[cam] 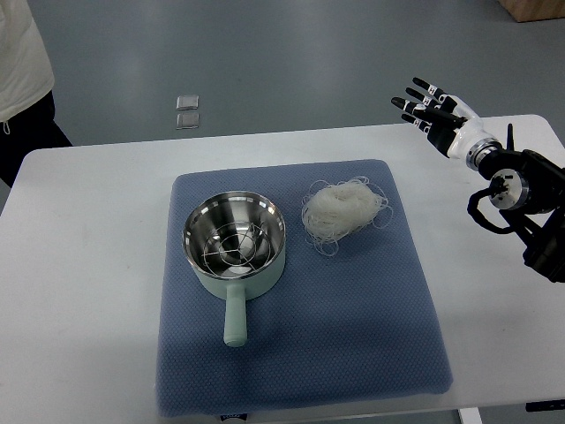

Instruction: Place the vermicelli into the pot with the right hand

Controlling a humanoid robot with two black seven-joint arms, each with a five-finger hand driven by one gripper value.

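Next, I close my right gripper on the thick middle [338, 208] of the white vermicelli, because the strands around the outside of it are thin and loose.
A tangled white bundle of vermicelli [342, 210] lies on the blue mat [300, 353], right of centre. To its left stands a mint-green pot [234, 243] with a steel inside, a wire rack in it and its handle pointing toward the near edge. My right hand [430, 108] hovers over the table's far right corner, well up and right of the vermicelli, fingers spread and holding nothing. Its arm comes in from the right edge. The left arm does not show.
The mat lies on a white table [88, 265]. A person in a light top stands at the far left corner [22, 62]. Two small clear packets [187, 111] lie on the grey floor beyond the table.
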